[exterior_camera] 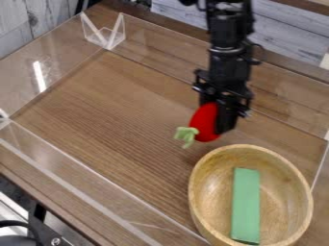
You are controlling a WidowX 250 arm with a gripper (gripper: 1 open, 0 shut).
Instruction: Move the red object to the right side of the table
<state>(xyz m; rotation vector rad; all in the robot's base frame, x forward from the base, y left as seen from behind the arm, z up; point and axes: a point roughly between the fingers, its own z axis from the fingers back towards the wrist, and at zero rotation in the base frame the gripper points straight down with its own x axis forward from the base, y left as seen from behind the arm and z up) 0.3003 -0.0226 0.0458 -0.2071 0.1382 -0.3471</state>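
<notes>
Next, my gripper releases the red object on the brown table [213,125] behind the wooden bowl.
The red object [206,120] is a small matte strawberry-like toy with a green leafy end [187,136] pointing down-left. My gripper [215,113] points steeply down from the black arm and is shut on the red object, holding it just above the brown wood-grain table [103,106]. It hangs right of the table's middle, just behind the wooden bowl. The fingertips are partly hidden by the fruit.
A round light wooden bowl [214,192] holding a flat green block [244,204] sits at the front right. Low clear acrylic walls [52,154] edge the table. A clear bracket [103,31] stands at the back left corner.
</notes>
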